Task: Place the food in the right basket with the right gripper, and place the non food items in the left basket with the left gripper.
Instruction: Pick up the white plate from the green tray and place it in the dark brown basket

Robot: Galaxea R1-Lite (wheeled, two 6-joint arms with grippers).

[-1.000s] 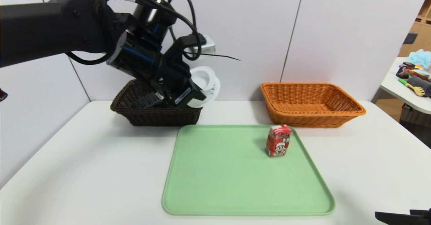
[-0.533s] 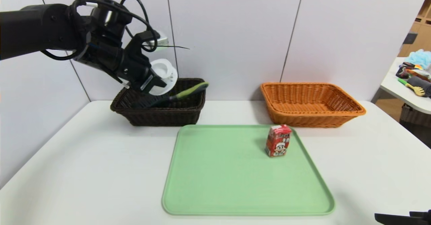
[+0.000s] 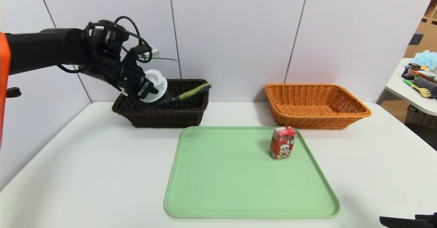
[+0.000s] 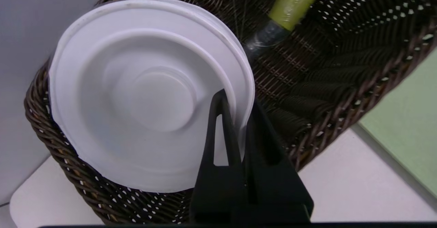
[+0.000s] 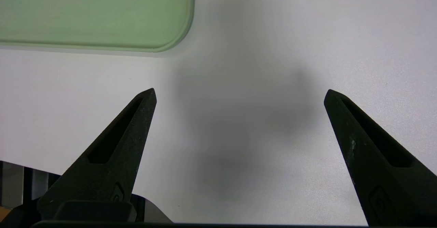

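Observation:
Next, my left gripper sets the round white dish, still tilted just over that basket, down in the dark brown basket (image 3: 149, 99) (image 4: 168, 89), beside the hand brush.
My left gripper (image 3: 147, 88) (image 4: 239, 108) is shut on the rim of the round white disc (image 3: 155, 88) (image 4: 143, 95), holding it tilted just over the left part of the dark brown left basket (image 3: 164, 117) (image 4: 341, 84). The hand brush (image 3: 186, 95) lies in that basket, its olive-green handle (image 4: 293, 2) leaning on the right rim. The red drink carton (image 3: 282, 142) stands upright on the green tray (image 3: 222, 183), near its far right corner. Behind the carton sits the orange-tan right basket (image 3: 314, 118), with nothing in it. Low at the table's front right, my right gripper (image 3: 409, 219) (image 5: 240, 95) is open over bare table.
The white table (image 3: 85, 159) carries the tray in the middle and both baskets along the back wall. A side table (image 3: 414, 93) with assorted clutter stands at the far right. A corner of the tray (image 5: 102, 16) shows in the right wrist view.
My left arm has swung left and down with the white disc, from over the basket's right end to its left part. The brush has come into view. The right arm has not moved.

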